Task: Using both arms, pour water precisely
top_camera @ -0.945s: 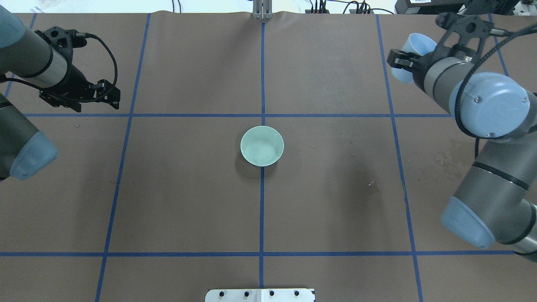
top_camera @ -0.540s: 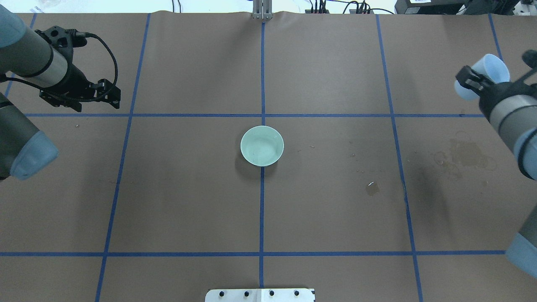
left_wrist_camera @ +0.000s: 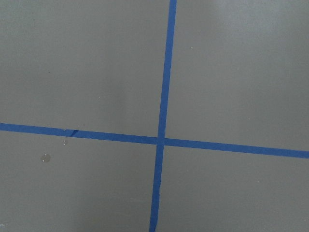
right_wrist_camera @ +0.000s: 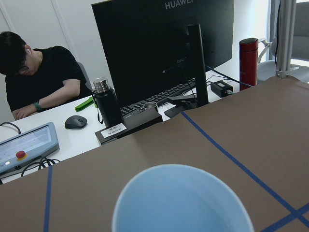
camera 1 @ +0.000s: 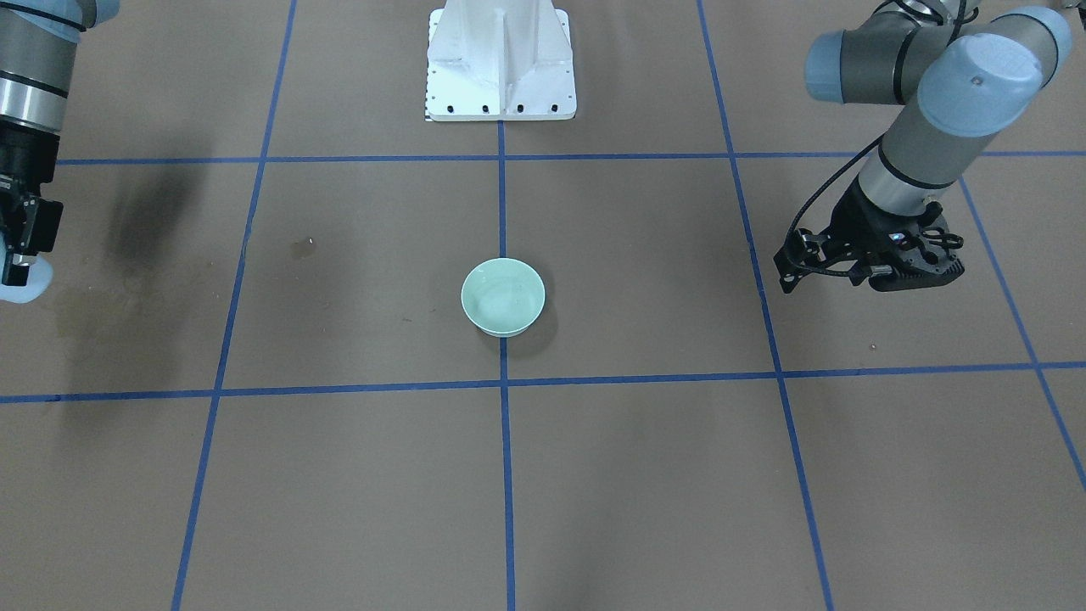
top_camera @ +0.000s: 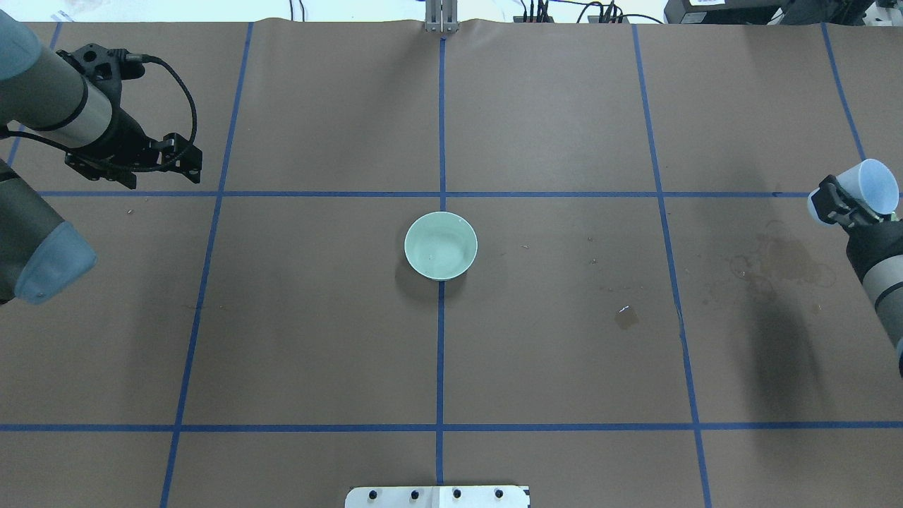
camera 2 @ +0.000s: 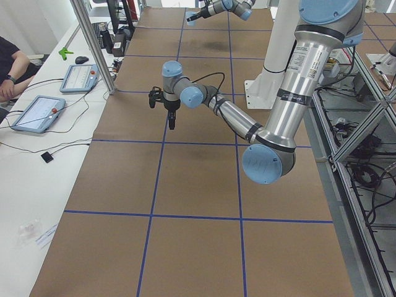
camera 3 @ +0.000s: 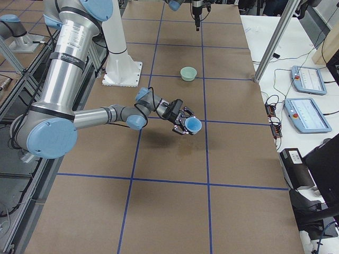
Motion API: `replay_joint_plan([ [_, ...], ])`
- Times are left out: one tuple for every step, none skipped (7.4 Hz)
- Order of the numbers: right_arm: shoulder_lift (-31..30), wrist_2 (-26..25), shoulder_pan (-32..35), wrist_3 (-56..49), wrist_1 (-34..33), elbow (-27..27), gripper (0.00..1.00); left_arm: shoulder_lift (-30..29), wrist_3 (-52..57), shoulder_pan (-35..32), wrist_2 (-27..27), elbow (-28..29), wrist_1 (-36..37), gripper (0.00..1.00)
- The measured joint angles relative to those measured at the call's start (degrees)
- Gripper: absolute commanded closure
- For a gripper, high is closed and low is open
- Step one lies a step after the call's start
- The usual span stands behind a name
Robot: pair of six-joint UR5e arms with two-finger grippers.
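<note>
The light blue cup, held in the air over the right part of the table, will go down from my right gripper onto the brown paper (camera 1: 127, 269) next to the wet stains.
My right gripper (top_camera: 843, 204) is shut on a light blue cup (top_camera: 875, 185) and holds it in the air at the table's right edge. The cup also shows in the front view (camera 1: 21, 290), the exterior right view (camera 3: 194, 125) and the right wrist view (right_wrist_camera: 181, 203); I cannot make out water in it. A mint-green bowl (top_camera: 441, 245) stands at the table's centre, with faint glints inside. My left gripper (top_camera: 194, 161) is open and empty. It hangs above the far left of the table, far from the bowl.
Brown paper with blue tape lines (top_camera: 441, 141) covers the table. Wet stains (top_camera: 779, 257) and a small puddle (top_camera: 625, 316) mark the right side. The white pedestal (camera 1: 501, 59) is at the robot's edge. A monitor and bottles (right_wrist_camera: 108, 101) stand beyond the far edge.
My right arm has swung the cup from the far right of the table out to the right edge and nearer to the robot. The left arm has not moved.
</note>
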Motion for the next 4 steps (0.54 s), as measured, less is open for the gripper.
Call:
replay_joint_plan([
  [-0.2, -4.1, -4.7, 3.2, -0.7, -0.7, 1.0, 0.0, 0.0, 0.0, 0.0, -0.1, 0.0, 0.0],
  [-0.2, -7.9, -8.7, 6.5, -2.2, -1.4, 1.0, 0.1, 0.1, 0.0, 0.0, -0.1, 0.0, 0.0],
  [-0.2, -11.8, -12.4, 9.6, -3.5, -2.8, 1.0, 0.1, 0.1, 0.0, 0.1, -0.1, 0.0, 0.0],
  [-0.2, -15.3, -15.3, 11.2, -4.1, -5.2, 1.0, 0.1, 0.2, 0.0, 0.1, 0.0, 0.0, 0.0],
])
